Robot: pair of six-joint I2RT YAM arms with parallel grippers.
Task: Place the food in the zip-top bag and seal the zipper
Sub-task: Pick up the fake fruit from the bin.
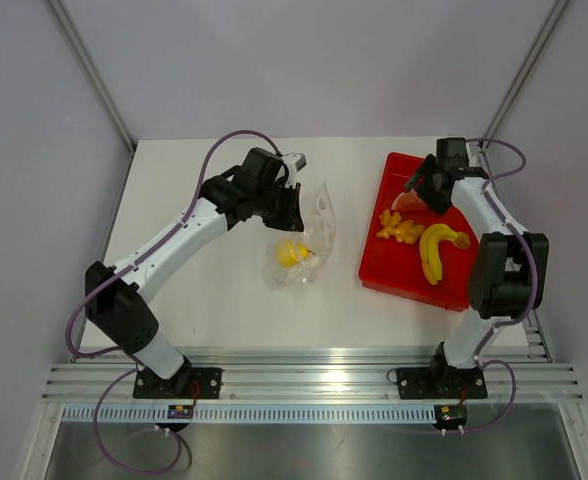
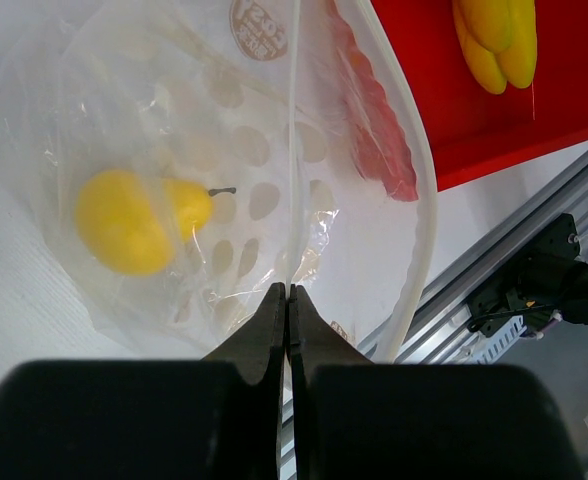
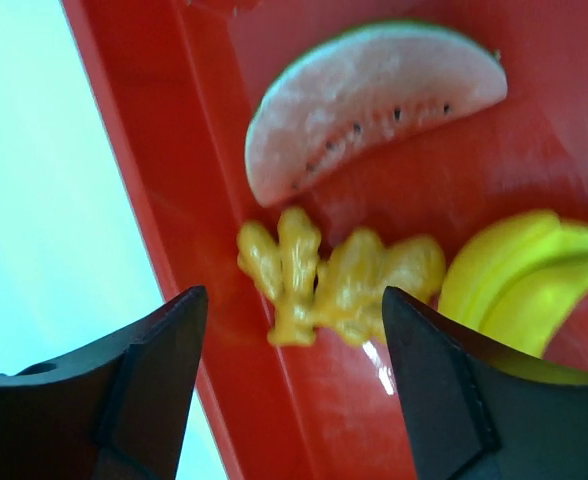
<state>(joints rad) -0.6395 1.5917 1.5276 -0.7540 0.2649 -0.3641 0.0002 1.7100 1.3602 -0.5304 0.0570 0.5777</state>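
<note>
Next, I move my right gripper to the watermelon slice and grab its green rind point(image 1: 399, 200) point(image 3: 263, 130) near the end that lies beside the orange knobbly pieces.
The zip-top bag point(image 1: 312, 232) lies mid-table with a yellow lump point(image 1: 292, 252) inside. My left gripper point(image 1: 292, 207) is shut on the bag's mouth edge. In the left wrist view the closed gripper point(image 2: 289, 292) pinches the thin whitish edge strip, and the spotted bag point(image 2: 229, 150) holds the lump point(image 2: 124, 222). My right gripper point(image 1: 426, 186) is open above the red tray point(image 1: 379, 268). In the right wrist view the open gripper point(image 3: 292, 300) straddles the orange knobbly pieces point(image 3: 349, 275) without touching them. The watermelon slice point(image 3: 374, 95) and banana point(image 3: 519, 285) lie beside them.
The banana point(image 1: 436, 250) and knobbly pieces point(image 1: 399, 228) lie in the tray at the table's right. An aluminium rail point(image 1: 294, 378) runs along the near edge. Grey walls enclose the back and sides.
</note>
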